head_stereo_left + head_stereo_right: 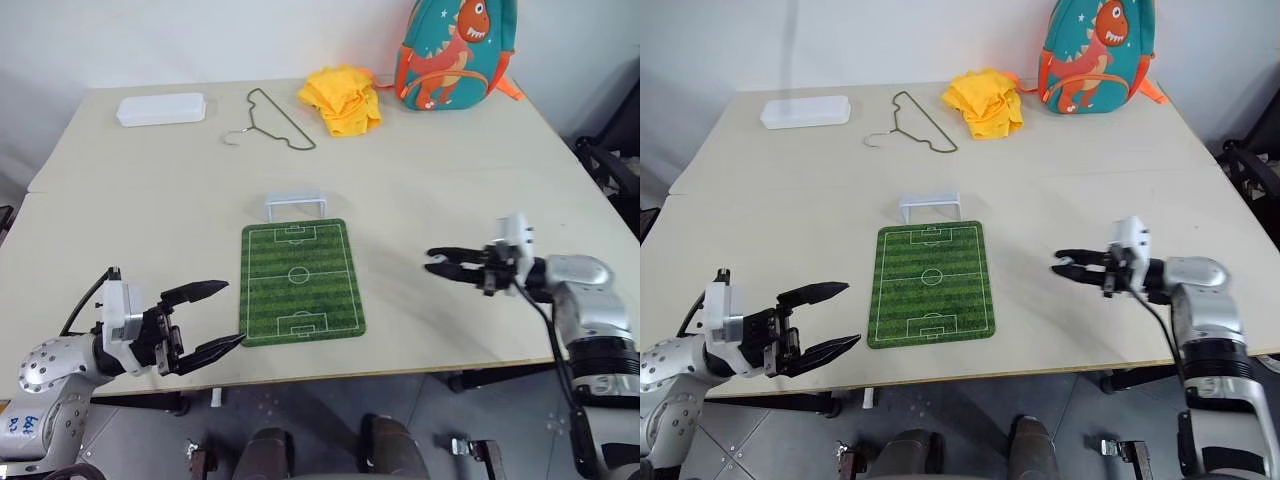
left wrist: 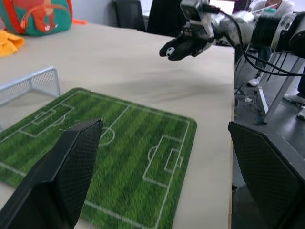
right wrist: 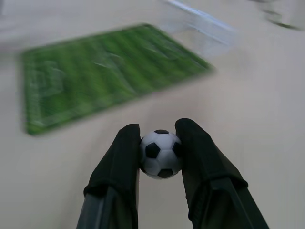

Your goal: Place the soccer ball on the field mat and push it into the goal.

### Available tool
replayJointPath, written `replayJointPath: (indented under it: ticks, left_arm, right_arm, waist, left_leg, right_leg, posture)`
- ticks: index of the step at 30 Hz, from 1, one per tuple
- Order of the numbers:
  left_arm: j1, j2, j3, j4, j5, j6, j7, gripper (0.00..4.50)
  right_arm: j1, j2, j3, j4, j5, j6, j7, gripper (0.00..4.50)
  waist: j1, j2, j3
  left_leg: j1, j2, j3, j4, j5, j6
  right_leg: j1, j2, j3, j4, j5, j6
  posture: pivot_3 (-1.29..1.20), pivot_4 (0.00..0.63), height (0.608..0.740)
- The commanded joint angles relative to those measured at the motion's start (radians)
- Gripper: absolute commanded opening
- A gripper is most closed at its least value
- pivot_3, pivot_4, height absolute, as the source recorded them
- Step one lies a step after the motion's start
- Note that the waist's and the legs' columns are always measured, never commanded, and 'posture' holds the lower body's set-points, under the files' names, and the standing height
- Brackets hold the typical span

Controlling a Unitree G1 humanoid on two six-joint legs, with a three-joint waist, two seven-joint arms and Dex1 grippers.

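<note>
Next, my right gripper lets go of the soccer ball in the white-lined box at the green field mat's near end (image 1: 302, 318) (image 3: 55, 78).
The green field mat (image 1: 300, 282) lies at the table's middle near the front edge. The white goal (image 1: 294, 204) stands just beyond the mat's far end. My right gripper (image 1: 436, 262) hovers above the table to the right of the mat, pointing toward it. It is shut on the soccer ball (image 3: 160, 153), a tiny white ball with black patches pinched between the fingertips. My left gripper (image 1: 222, 315) is open at the mat's near left corner by the table's front edge, nothing between its fingers.
At the back of the table are a white rectangular box (image 1: 161, 108), a wire hanger (image 1: 275, 122), a yellow cloth (image 1: 342, 98) and a dinosaur backpack (image 1: 455, 48). Bare tabletop lies on both sides of the mat.
</note>
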Motion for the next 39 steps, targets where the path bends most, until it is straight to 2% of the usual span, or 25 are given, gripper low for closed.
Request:
replayJointPath:
  ticks: [1,3,6,8,11,21,37,39]
  left_arm:
    - [0.082,0.002,0.050,0.015,0.027,-0.051,-0.022,4.50]
    - [0.129,-0.007,0.059,0.014,0.032,-0.062,-0.019,4.50]
    - [0.163,-0.016,0.063,-0.004,0.029,-0.067,-0.004,4.50]
    - [0.182,-0.023,0.062,-0.021,0.030,-0.069,0.009,4.50]
    - [0.209,-0.034,0.058,-0.055,0.029,-0.071,0.028,4.50]
    - [0.248,-0.039,0.067,-0.128,0.007,-0.065,0.067,4.50]
    - [0.222,-0.033,0.060,-0.140,-0.003,-0.049,0.089,4.50]
    - [0.216,-0.031,0.062,-0.137,-0.004,-0.045,0.089,4.50]
  right_arm:
    - [-0.021,0.105,0.167,-0.222,-0.024,0.098,-0.049,0.85]
    - [-0.023,0.174,0.250,-0.285,-0.051,0.128,-0.087,0.85]
    - [-0.019,0.224,0.314,-0.312,-0.087,0.138,-0.124,0.85]
    - [-0.019,0.252,0.363,-0.291,-0.132,0.102,-0.145,0.85]
    - [-0.022,0.294,0.407,-0.236,-0.183,0.066,-0.179,0.85]
    - [-0.060,0.317,0.399,-0.102,-0.216,-0.012,-0.180,0.85]
    - [-0.071,0.341,0.400,-0.042,-0.232,0.001,-0.197,0.85]
    - [-0.067,0.343,0.399,-0.044,-0.231,0.002,-0.201,1.58]
  waist:
    - [0.000,0.000,0.000]
    - [0.001,0.000,0.000]
    - [0.014,0.000,0.000]
    - [0.025,0.000,0.000]
    - [0.024,-0.001,-0.001]
    - [0.020,-0.001,-0.001]
    - [0.000,-0.001,-0.001]
    - [0.000,-0.001,-0.001]
  left_leg:
    - [0.000,0.002,0.000,0.000,-0.001,-0.001]
    - [-0.002,0.003,0.000,0.000,-0.003,-0.002]
    - [-0.009,0.004,0.000,0.002,-0.003,-0.002]
    - [-0.016,0.004,0.000,0.007,-0.004,-0.001]
    - [-0.017,0.003,0.001,0.013,-0.006,0.000]
    - [-0.016,0.006,0.003,0.015,-0.006,-0.001]
    - [-0.016,0.007,0.004,0.015,-0.007,-0.001]
    - [-0.016,0.007,0.004,0.014,-0.007,-0.001]
  right_leg:
    - [-0.001,0.002,0.000,0.000,0.000,0.000]
    - [-0.003,0.004,0.000,0.000,0.000,-0.001]
    - [-0.011,0.005,0.001,0.002,0.000,-0.001]
    - [-0.016,0.005,0.001,0.003,0.000,-0.002]
    - [-0.015,0.005,0.001,0.003,0.000,-0.002]
    - [-0.017,0.007,0.003,0.008,0.001,-0.004]
    - [-0.017,0.008,0.003,0.009,0.000,-0.004]
    - [-0.017,0.008,0.003,0.009,0.000,-0.004]
  posture:
    - [0.00,0.150,0.740]
    - [0.00,0.150,0.740]
    - [0.00,0.150,0.740]
    - [0.00,0.150,0.740]
    - [0.00,0.150,0.740]
    - [0.00,0.150,0.740]
    - [0.00,0.150,0.740]
    - [0.00,0.150,0.740]
